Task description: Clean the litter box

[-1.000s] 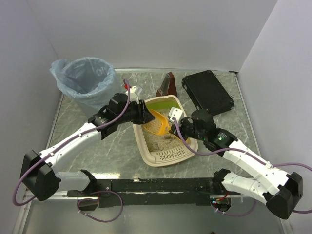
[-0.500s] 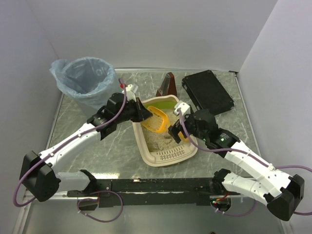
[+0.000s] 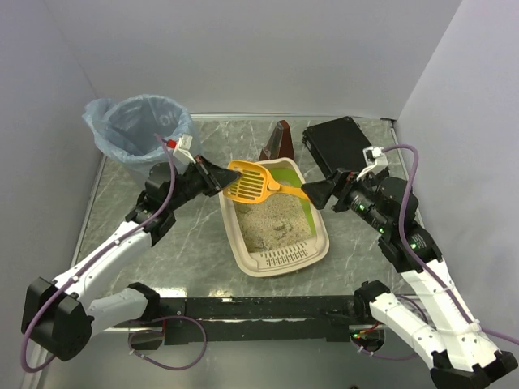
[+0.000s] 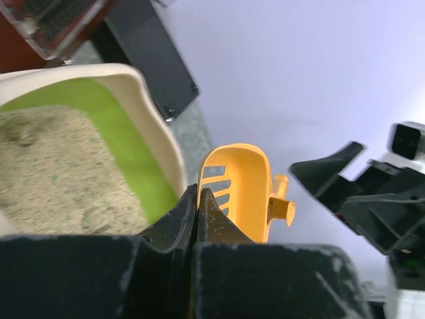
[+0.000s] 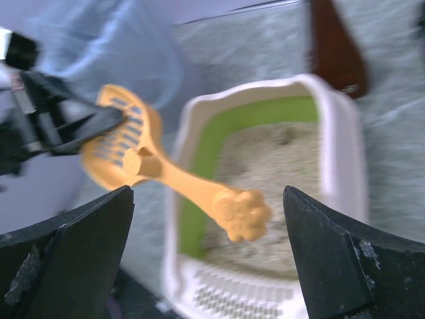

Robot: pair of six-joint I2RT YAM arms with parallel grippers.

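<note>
I should move my right gripper onto the yellow scoop and close it on the handle's paw-shaped end [image 3: 302, 194] [image 5: 238, 210], across from the scoop's slotted part.
The litter box [image 3: 280, 261] lies mid-table, a cream tray with a green inner wall and sandy litter; it also shows in the wrist views [image 4: 149, 100] [image 5: 345, 159]. A yellow slotted scoop [image 3: 250, 184] hangs over its far end, handle pointing right. My left gripper [image 3: 223, 176] is shut on the scoop's rim [image 4: 198, 191]. My right gripper [image 3: 312, 193] stands open just off the handle's end. In the right wrist view the paw-shaped handle end [image 5: 242, 214] floats between the wide-apart fingers [image 5: 80, 246], touching neither.
A round bin lined with a blue bag [image 3: 142, 130] stands at the back left, behind the left arm. A flat black case [image 3: 345, 152] lies at the back right. A dark brown object [image 3: 280, 142] stands behind the tray.
The right gripper opened, let go of the scoop's handle and drew back to the right. The left gripper shut on the scoop's rim and lifted it out of the litter toward the left.
</note>
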